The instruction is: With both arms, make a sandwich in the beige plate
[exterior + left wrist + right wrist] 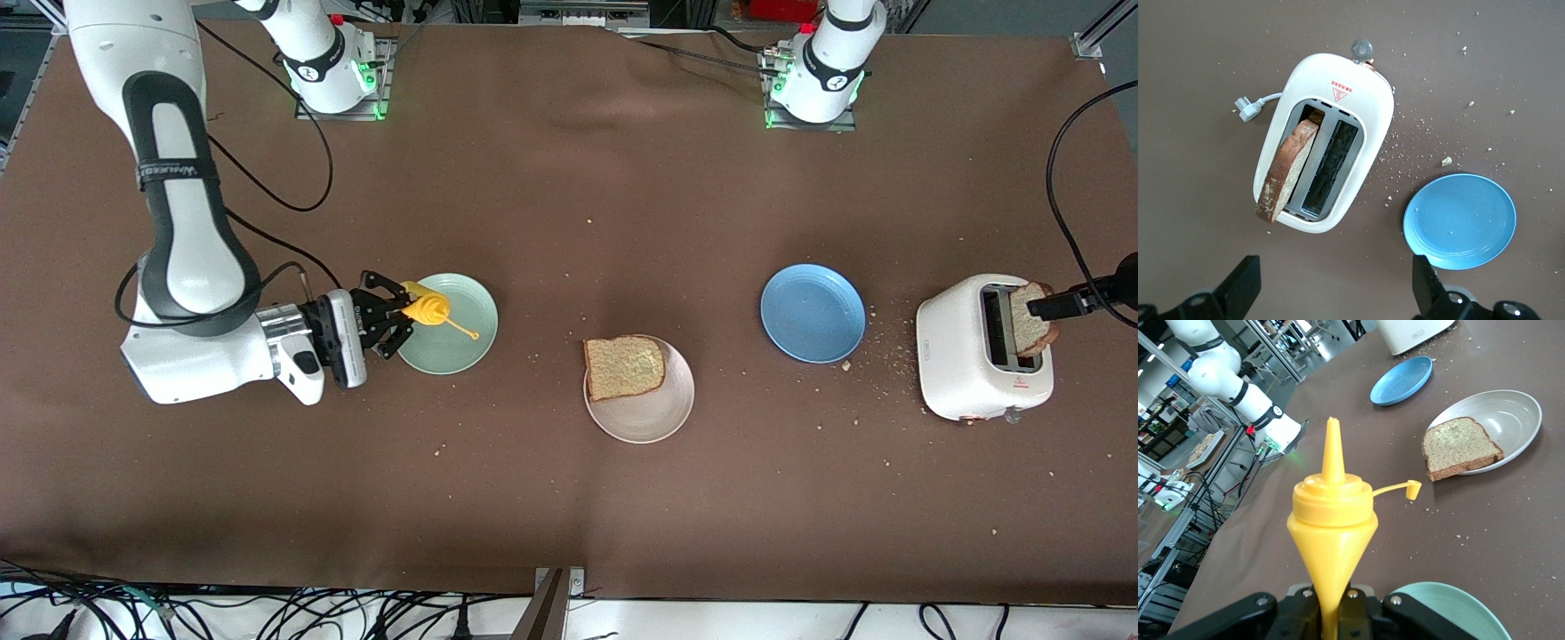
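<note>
Next, my right gripper stands the yellow squeeze bottle on the table (368,316) beside the mint-green plate, away from the beige plate.
The beige plate (653,422) lies mid-table with one brown bread slice (624,366) on the edge nearer the robots; the right wrist view shows that plate (1511,413) and slice (1460,447) too. A second slice (1029,329) stands in the white toaster (965,364) at the left arm's end. My left gripper (1335,287) hangs open and empty in the air beside the toaster (1358,87), its black finger (1049,308) showing by that slice (1288,170). My right gripper (396,320) is shut on a yellow squeeze bottle (427,308) over the mint-green plate (462,342), nozzle toward the beige plate.
A blue plate (813,313) lies between the beige plate and the toaster. Crumbs are scattered around the toaster. The bottle (1333,520) has its cap hanging off on a tether. The toaster's cord ends in a plug lying on the table at the left arm's end.
</note>
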You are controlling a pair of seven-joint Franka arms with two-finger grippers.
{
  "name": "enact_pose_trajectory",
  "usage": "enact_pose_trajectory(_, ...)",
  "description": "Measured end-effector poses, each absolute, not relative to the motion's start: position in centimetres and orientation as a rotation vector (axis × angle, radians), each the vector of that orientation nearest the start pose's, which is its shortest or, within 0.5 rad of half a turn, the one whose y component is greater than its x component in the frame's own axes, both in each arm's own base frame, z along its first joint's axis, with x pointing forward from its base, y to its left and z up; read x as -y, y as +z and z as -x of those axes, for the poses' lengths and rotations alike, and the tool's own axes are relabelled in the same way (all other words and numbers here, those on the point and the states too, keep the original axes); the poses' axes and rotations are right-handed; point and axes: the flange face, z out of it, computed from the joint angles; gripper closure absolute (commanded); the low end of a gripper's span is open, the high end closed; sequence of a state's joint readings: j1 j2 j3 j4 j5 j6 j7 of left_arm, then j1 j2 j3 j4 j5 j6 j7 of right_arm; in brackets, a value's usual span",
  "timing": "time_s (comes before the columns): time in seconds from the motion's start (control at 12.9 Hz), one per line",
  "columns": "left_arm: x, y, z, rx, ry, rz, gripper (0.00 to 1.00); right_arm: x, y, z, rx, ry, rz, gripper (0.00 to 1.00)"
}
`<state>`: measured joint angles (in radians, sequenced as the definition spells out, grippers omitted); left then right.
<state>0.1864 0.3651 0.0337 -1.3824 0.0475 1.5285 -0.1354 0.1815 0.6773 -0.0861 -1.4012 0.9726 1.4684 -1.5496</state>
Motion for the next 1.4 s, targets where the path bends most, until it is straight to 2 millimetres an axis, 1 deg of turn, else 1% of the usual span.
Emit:
enact_pose_trajectory(0.16, -14.3, 48.9, -62.9, 0.537, 0.340, 3.025, 0.00, -14.0, 29.0, -65.3, 1.374, -0.268, 1.443, 1.00)
enact_pose_trajectory(0.31, -14.3, 48.9, -62.9, 0.537, 0.340, 3.025, 0.00, -11.5, 26.1, -64.7, 1.381, -0.339, 1.311, 1.00)
enact_pose_trajectory(0.54, -14.3, 48.9, -62.9, 0.537, 0.339, 3.025, 0.00, -7.7, 20.1, -63.5, 1.385, -0.452, 1.156, 1.00)
enact_pose_trajectory(0.62, -14.2, 48.9, -62.9, 0.536, 0.339, 3.026, 0.00, -6.3, 18.1, -63.1, 1.378, -0.490, 1.126, 1.00)
enact_pose_trajectory(0.7, -14.2, 48.9, -62.9, 0.536, 0.339, 3.026, 0.00, -4.8, 16.6, -62.7, 1.369, -0.523, 1.113, 1.00)
enact_pose_trajectory(0.85, -14.2, 48.9, -62.9, 0.536, 0.339, 3.026, 0.00, -2.0, 14.4, -62.3, 1.356, -0.584, 1.108, 1.00)
enact_pose_trajectory(0.93, -14.2, 48.9, -62.9, 0.536, 0.339, 3.026, 0.00, -1.0, 13.5, -62.1, 1.360, -0.617, 1.096, 1.00)
enact_pose_trajectory(1.09, -14.3, 48.9, -62.9, 0.536, 0.339, 3.026, 0.00, -0.3, 12.9, -61.9, 1.389, -0.673, 1.062, 1.00)
enact_pose_trajectory(1.24, -14.2, 48.9, -62.9, 0.536, 0.339, 3.026, 0.00, -0.5, 11.7, -61.5, 1.404, -0.702, 1.029, 1.00)
enact_pose_trajectory(1.32, -14.2, 48.9, -62.9, 0.536, 0.339, 3.026, 0.00, -0.6, 11.0, -61.3, 1.402, -0.707, 1.021, 0.88)
enact_pose_trajectory(1.4, -14.2, 48.9, -62.9, 0.536, 0.339, 3.026, 0.00, -0.6, 10.5, -61.1, 1.399, -0.708, 1.017, 0.72)
